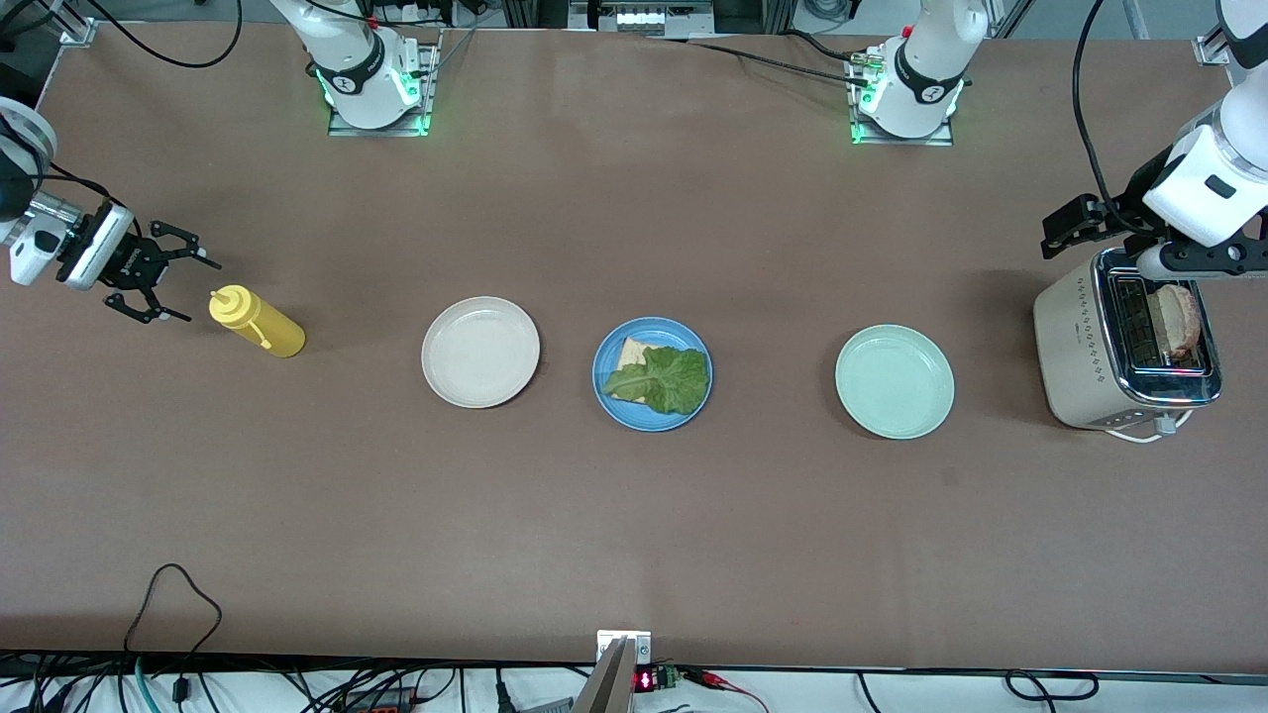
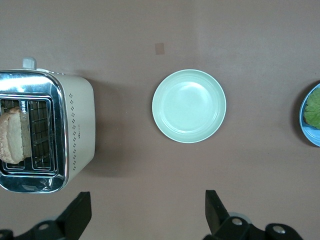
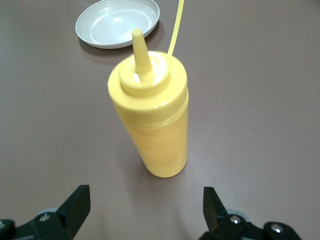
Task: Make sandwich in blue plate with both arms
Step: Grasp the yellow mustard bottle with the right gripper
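Observation:
I will close my right gripper around the body of the yellow squeeze bottle point(image 1: 274, 329) point(image 3: 160, 148), below the bottle's wide cap.
The blue plate point(image 1: 649, 421) sits mid-table between two other plates. On it lies a light-brown bread slice point(image 1: 632, 355) with a crinkled green lettuce leaf point(image 1: 669, 379) on top. A second bread slice point(image 1: 1179, 319) point(image 2: 11, 135) stands in a slot of the toaster point(image 1: 1080, 347) point(image 2: 75, 125). My left gripper point(image 1: 1058, 230) point(image 2: 147, 212) hangs open and empty over the table beside the toaster. My right gripper point(image 1: 193, 289) point(image 3: 145, 207) is open and empty, close beside the yellow squeeze bottle point(image 1: 256, 322) point(image 3: 152, 112) without touching it. The blue plate's edge point(image 2: 312, 125) shows in the left wrist view.
A cream-white plate point(image 1: 480, 352) point(image 3: 117, 22) lies beside the blue plate toward the right arm's end. A mint-green plate point(image 1: 895, 381) point(image 2: 189, 106) lies toward the left arm's end, between blue plate and toaster. Cables hang along the table edge nearest the front camera.

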Controlling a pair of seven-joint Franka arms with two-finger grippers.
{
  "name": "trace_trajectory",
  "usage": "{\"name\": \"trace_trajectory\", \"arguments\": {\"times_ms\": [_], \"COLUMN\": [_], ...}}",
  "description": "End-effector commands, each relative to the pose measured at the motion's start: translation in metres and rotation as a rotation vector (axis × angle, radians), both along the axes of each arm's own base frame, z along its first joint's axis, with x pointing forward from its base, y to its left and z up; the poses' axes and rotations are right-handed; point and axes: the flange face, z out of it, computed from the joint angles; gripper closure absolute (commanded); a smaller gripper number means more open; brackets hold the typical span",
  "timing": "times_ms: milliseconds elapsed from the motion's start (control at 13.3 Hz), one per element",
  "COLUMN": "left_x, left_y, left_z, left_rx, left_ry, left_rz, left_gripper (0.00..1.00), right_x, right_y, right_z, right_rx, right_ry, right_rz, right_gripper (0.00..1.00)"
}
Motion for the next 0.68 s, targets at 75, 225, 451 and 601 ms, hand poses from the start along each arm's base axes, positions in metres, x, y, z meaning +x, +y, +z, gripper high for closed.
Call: {"name": "trace_trajectory", "arguments": {"times_ms": [75, 225, 451, 601], "left_x": [-0.005, -0.005, -0.004, -0.003], "left_y": [-0.002, -0.002, -0.003, -0.001], "left_z": [0.001, 0.001, 0.005, 0.006], "left_rx": [-0.010, -0.011, -0.013, -0.014], "left_ry": [-0.007, -0.007, -0.016, -0.017], "left_rz": [-0.005, -0.004, -0.006, -0.010], "left_gripper": [0.00, 0.00, 0.00, 0.00], "right_x": [0.006, 0.006, 0.005, 0.012], "right_y": [-0.012, -0.011, -0.004, 0.005], "right_z": [-0.045, -0.059, -0.076, -0.080], "right_rx": [0.068, 0.096, 0.146, 0.191], "right_ry": [-0.010, -0.021, -0.034, -0.065], "right_rz": [-0.014, -0.019, -0.032, -0.023], "right_gripper": [0.00, 0.00, 0.00, 0.00]}}
